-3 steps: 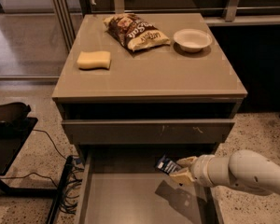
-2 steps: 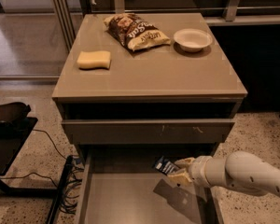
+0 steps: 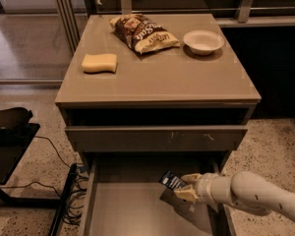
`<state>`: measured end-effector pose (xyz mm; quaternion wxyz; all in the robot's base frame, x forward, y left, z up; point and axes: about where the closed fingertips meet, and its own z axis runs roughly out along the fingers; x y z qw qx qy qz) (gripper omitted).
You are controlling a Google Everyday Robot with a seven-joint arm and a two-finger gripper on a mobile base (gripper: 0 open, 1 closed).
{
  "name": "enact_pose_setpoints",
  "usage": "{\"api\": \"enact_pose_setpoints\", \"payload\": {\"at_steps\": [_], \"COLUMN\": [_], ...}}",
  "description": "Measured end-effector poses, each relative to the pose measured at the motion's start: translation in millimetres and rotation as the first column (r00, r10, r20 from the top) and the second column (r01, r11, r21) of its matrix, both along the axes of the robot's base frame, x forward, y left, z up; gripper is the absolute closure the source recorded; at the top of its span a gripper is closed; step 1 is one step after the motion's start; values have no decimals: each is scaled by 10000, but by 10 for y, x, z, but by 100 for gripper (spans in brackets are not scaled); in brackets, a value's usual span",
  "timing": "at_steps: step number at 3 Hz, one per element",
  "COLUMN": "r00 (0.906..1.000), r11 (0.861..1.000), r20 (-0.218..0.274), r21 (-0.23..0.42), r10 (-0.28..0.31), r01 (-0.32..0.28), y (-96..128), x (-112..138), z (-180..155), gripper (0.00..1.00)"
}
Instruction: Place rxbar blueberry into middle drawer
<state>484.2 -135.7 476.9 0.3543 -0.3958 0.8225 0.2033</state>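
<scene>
Next, my gripper lets go of the rxbar blueberry on the bare bottom near the centre (image 3: 166,191) of the open middle drawer.
The rxbar blueberry (image 3: 170,181) is a small dark navy wrapper with white print. My gripper (image 3: 185,186) is shut on its right end and holds it tilted, a little above the floor of the open middle drawer (image 3: 123,208). The drawer is pulled out at the bottom of the cabinet, with a flat bare grey-beige floor. My white arm (image 3: 255,195) reaches in from the right, over the drawer's right wall. The bar casts a shadow on the drawer floor just below it.
Above the open drawer is a shut drawer with a scuffed front panel (image 3: 157,137). On the cabinet top lie a yellow sponge (image 3: 99,63), a brown chip bag (image 3: 143,32) and a white bowl (image 3: 203,42). Black cables (image 3: 64,188) and a dark stand (image 3: 10,141) are at left.
My gripper with the bar has shifted slightly to the left over the drawer. Nothing else has moved.
</scene>
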Motion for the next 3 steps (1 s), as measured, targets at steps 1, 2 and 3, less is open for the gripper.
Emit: {"api": "enact_pose_setpoints", "payload": {"at_steps": [1,2,3], "r00": [9999,9990,9982], "r11": [9998,9989,9982], "r20": [118,68,-74], "r21": [183,199,109], "r10": [114,433,592], "r01": [-116,-434,-591], "y": [22,118,201], "x": [-5,-5,42], "z": [-335,-645,-900], "gripper": [100,100,100]}}
